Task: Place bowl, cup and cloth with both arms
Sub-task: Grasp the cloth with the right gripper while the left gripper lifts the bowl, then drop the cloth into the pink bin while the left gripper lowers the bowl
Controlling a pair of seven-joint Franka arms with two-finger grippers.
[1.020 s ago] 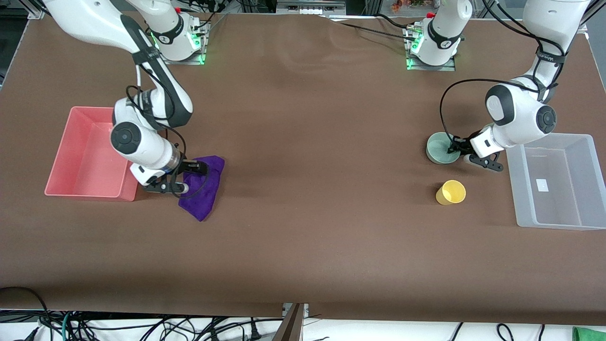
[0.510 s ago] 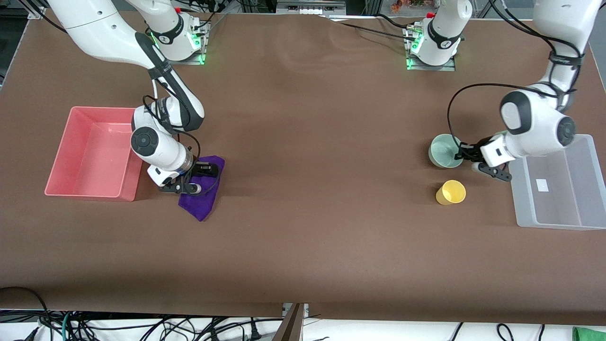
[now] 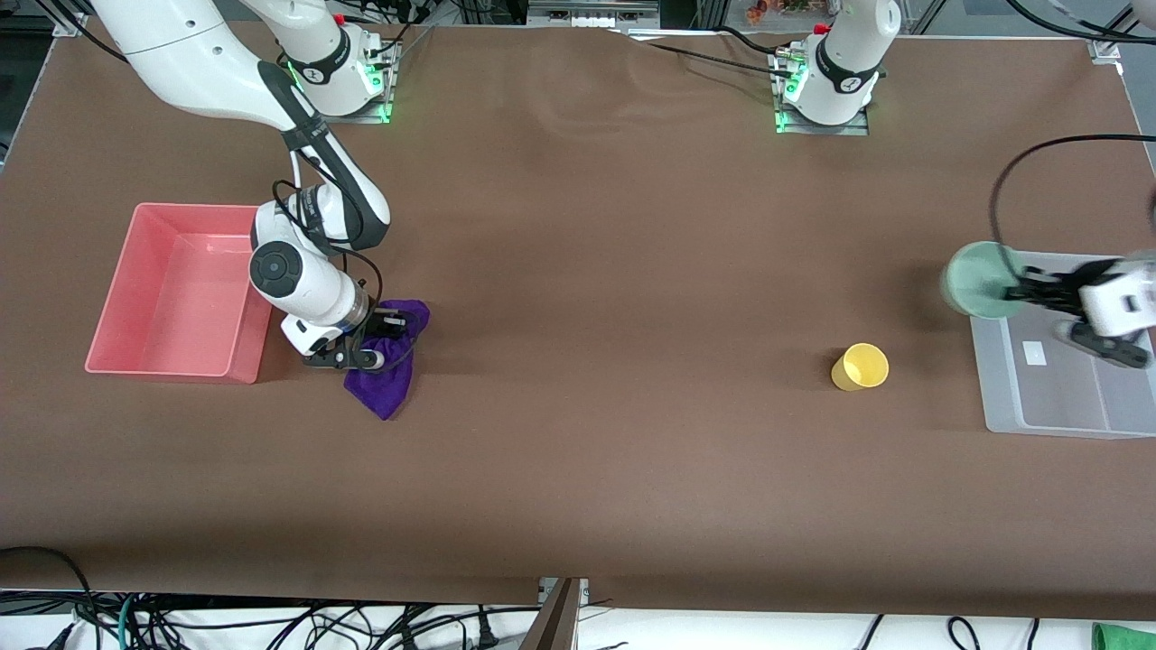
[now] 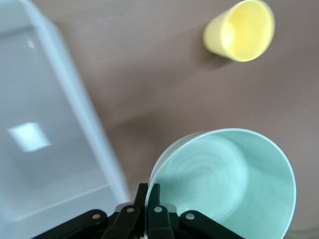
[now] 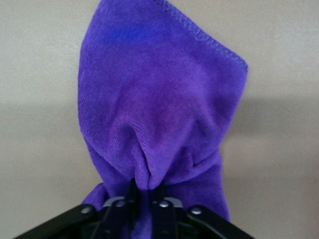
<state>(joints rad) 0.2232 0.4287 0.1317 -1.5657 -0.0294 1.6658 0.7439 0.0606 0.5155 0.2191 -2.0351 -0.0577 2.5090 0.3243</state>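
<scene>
The robot's right gripper will drop the purple cloth, which it already holds, into the pink bin (image 3: 212, 285) from above.
My left gripper (image 3: 1019, 291) is shut on the rim of the pale mint-green bowl (image 3: 978, 278) and holds it in the air over the edge of the clear bin (image 3: 1052, 417). In the left wrist view one finger is inside and one outside the bowl (image 4: 229, 179), at my left gripper (image 4: 149, 195). The yellow cup (image 3: 860, 366) stands upright on the table; it also shows in the left wrist view (image 4: 241, 30). My right gripper (image 3: 386, 336) is shut on a pinched fold of the purple cloth (image 3: 384, 384), which still lies on the table. The right wrist view shows the cloth (image 5: 159, 99) bunched between the jaws of my right gripper (image 5: 147, 191).
A pink bin (image 3: 117, 298) sits at the right arm's end of the table, close beside the cloth. The clear bin also shows in the left wrist view (image 4: 45, 149), with a white label on its floor. The brown table (image 3: 596, 271) spreads between them.
My left gripper has lifted the bowl off the table and carried it over the clear bin's edge. My right gripper has settled on the cloth and bunched it slightly.
</scene>
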